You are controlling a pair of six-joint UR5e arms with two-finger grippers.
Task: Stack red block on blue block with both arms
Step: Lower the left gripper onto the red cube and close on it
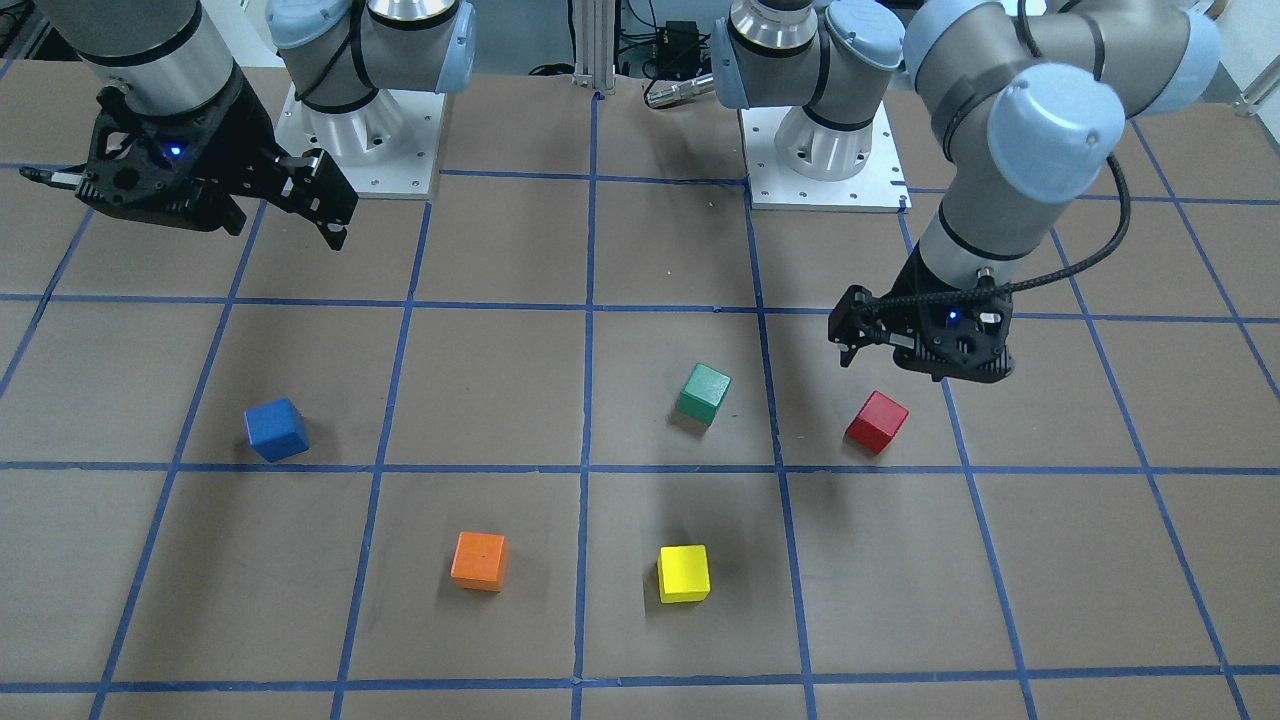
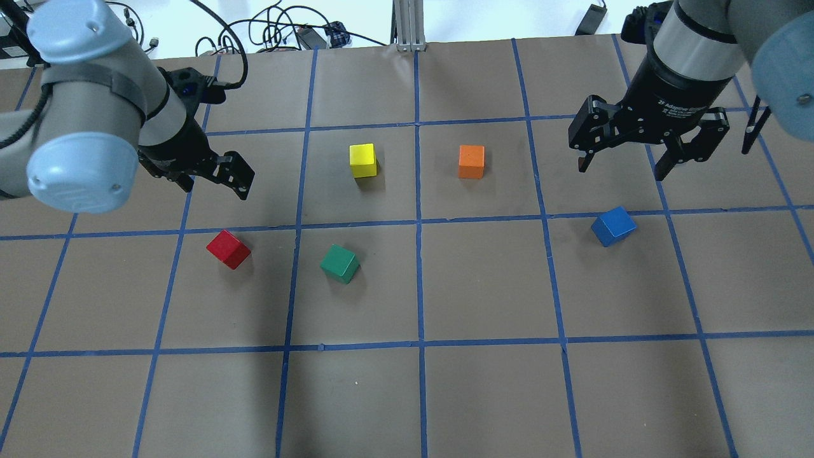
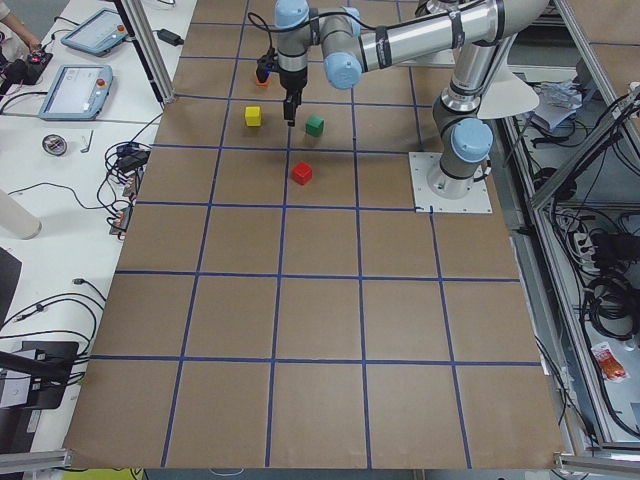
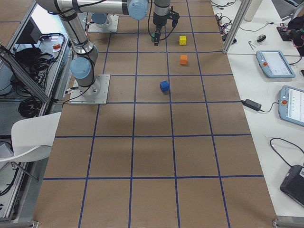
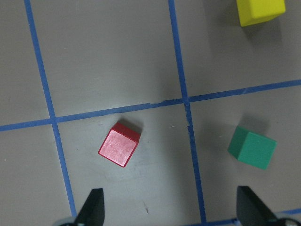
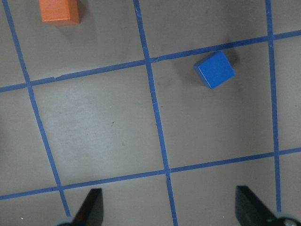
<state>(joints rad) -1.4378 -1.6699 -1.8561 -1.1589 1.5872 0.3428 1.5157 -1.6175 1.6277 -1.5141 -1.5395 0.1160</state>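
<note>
Next, I close my left gripper on the red block's opposite sides (image 1: 877, 421) (image 5: 119, 145), with one finger on the red block's side toward the green cube.
The red block (image 1: 877, 422) (image 2: 228, 249) lies on the brown table on my left side. My left gripper (image 2: 215, 186) (image 1: 895, 360) hovers open and empty high above the table near it. In the left wrist view the red block (image 5: 120, 145) lies ahead of the open gripper (image 5: 171, 209), left of centre. The blue block (image 1: 276, 429) (image 2: 613, 226) lies on my right side. My right gripper (image 2: 622, 166) (image 1: 285, 225) hangs open and empty high above the table, short of the block. In the right wrist view the blue block (image 6: 215, 69) lies far ahead of the open gripper (image 6: 169, 209).
A green cube (image 2: 339, 264) (image 5: 251, 147) lies right of the red block. A yellow cube (image 2: 362, 160) and an orange cube (image 2: 471, 161) (image 6: 59, 10) lie farther out in the middle. The table is marked with a blue tape grid. The arm bases (image 1: 355, 130) stand at the robot's edge.
</note>
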